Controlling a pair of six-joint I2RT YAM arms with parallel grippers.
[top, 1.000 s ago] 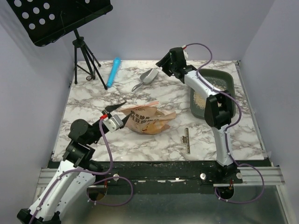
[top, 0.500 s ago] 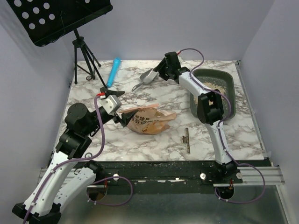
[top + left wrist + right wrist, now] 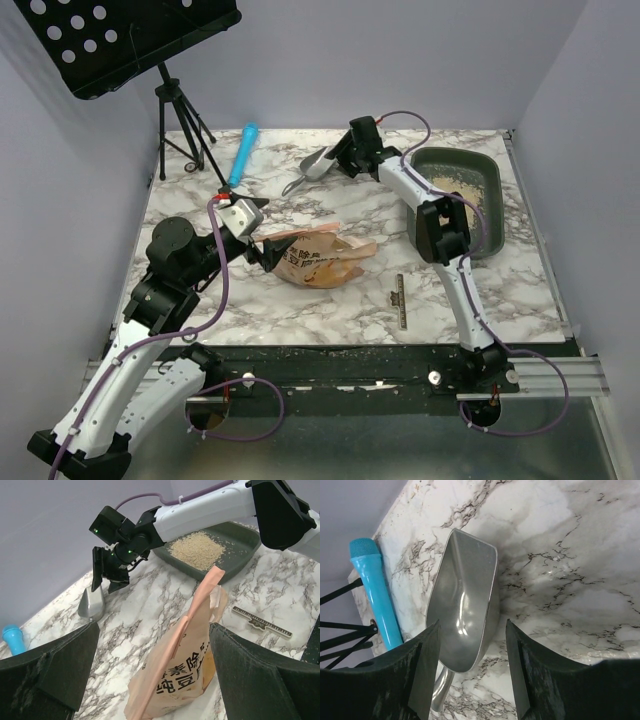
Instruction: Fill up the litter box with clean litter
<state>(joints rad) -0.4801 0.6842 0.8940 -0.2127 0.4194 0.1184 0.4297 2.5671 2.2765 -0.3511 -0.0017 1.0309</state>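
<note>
The scoop's handle points away from my right gripper, so next I lift its bowl's near edge [image 3: 486, 622] and bring it to my left gripper.
The dark grey-green litter box [image 3: 455, 156] stands at the back right, with pale beige clean litter [image 3: 455, 181] piled in it; both show in the left wrist view, box [image 3: 245, 536] and litter [image 3: 196, 549]. The orange-pink bag [image 3: 320, 255] lies mid-table. My left gripper [image 3: 258, 232] is open at the bag's left end, with its fingers either side of the bag's edge [image 3: 185, 670] and not touching it. My right gripper [image 3: 338, 160] is open and empty just above the silver scoop [image 3: 315, 168], whose bowl [image 3: 462, 595] lies between the fingers.
A blue cylinder [image 3: 242, 153] lies left of the scoop, next to the music stand's tripod [image 3: 185, 135]. A small ruler [image 3: 400, 300] lies near the front, right of the bag.
My right gripper has moved down towards the scoop. My left gripper has risen and turned at the bag's left end. The bag has not moved.
</note>
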